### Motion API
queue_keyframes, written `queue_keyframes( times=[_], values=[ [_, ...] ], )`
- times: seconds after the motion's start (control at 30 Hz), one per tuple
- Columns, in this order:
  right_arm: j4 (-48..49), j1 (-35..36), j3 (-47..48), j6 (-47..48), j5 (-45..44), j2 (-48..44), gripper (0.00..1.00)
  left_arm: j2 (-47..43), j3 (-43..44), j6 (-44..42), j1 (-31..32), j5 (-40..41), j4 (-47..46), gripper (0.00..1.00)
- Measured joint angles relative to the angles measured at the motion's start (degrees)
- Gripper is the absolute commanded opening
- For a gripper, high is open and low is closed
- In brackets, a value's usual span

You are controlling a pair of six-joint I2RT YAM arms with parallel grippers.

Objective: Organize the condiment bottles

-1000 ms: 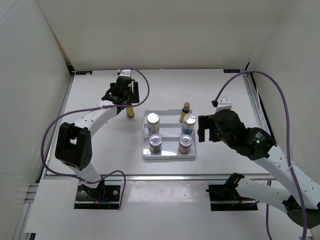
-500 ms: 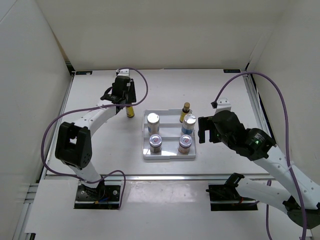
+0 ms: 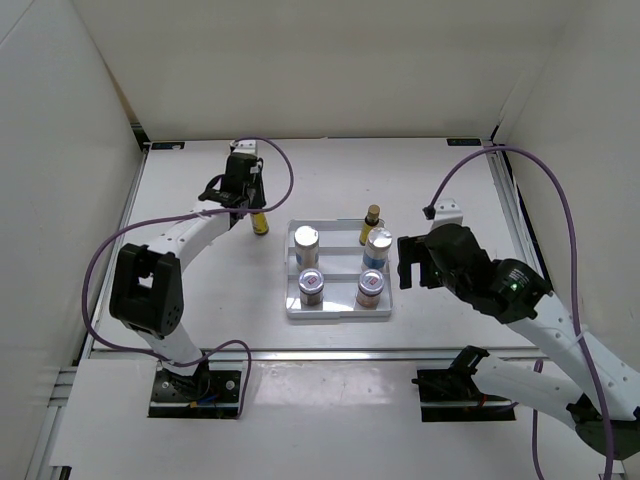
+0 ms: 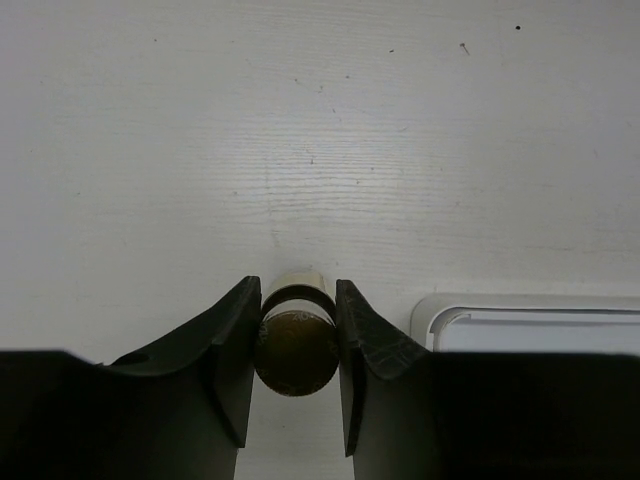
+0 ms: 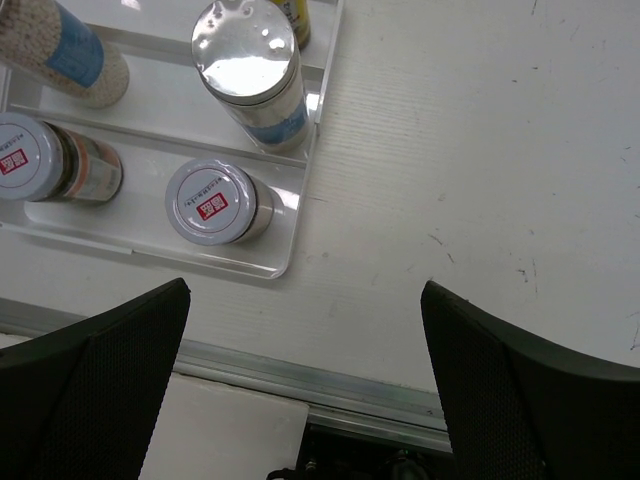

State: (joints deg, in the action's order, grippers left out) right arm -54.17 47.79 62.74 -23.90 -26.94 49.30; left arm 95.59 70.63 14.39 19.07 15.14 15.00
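Next, I let go of the yellow bottle with my left gripper in the tray's back corner (image 3: 302,239) (image 4: 473,348), behind the nearer white cylinder.
A slim yellow bottle (image 3: 259,222) stands on the table left of the white tray (image 3: 340,312). My left gripper (image 3: 248,204) is shut on it; in the left wrist view both fingers press the sides of its gold cap (image 4: 295,345). The second yellow bottle (image 3: 370,224) stands at the tray's back edge. On the tray are two white cylinders (image 3: 306,244) (image 3: 378,247) and two short jars (image 3: 312,286) (image 3: 371,288). My right gripper (image 3: 408,260) hangs open just right of the tray, nothing between its fingers (image 5: 305,300). Its view shows the nearer jar (image 5: 212,203) and cylinder (image 5: 245,60).
The tray's corner (image 4: 440,315) lies just right of the held bottle. White walls close in the table on three sides. A metal rail (image 5: 380,395) runs along the near edge below the right gripper.
My left gripper has shut on the yellow bottle left of the tray. The right arm has barely shifted and stays open.
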Motion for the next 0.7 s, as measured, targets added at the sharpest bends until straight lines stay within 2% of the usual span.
queue_keyframes(
  times=[0.03,0.1,0.3,0.7],
  values=[
    [-0.09,0.0,-0.26,-0.02,-0.02,-0.04,1.0,0.0,0.02,0.09,-0.15,-0.17,0.0,0.15],
    [-0.17,0.0,-0.76,-0.04,-0.02,-0.24,1.0,-0.02,0.22,0.07,-0.26,-0.5,0.26,0.11],
    [-0.33,0.0,-1.38,-0.37,-0.04,-1.38,1.0,-1.92,1.27,0.09,1.29,0.96,3.85,0.11],
    [-0.61,0.0,-2.27,-1.09,0.11,-1.53,1.0,-7.23,7.19,0.11,13.88,3.39,0.31,0.11]
  ],
)
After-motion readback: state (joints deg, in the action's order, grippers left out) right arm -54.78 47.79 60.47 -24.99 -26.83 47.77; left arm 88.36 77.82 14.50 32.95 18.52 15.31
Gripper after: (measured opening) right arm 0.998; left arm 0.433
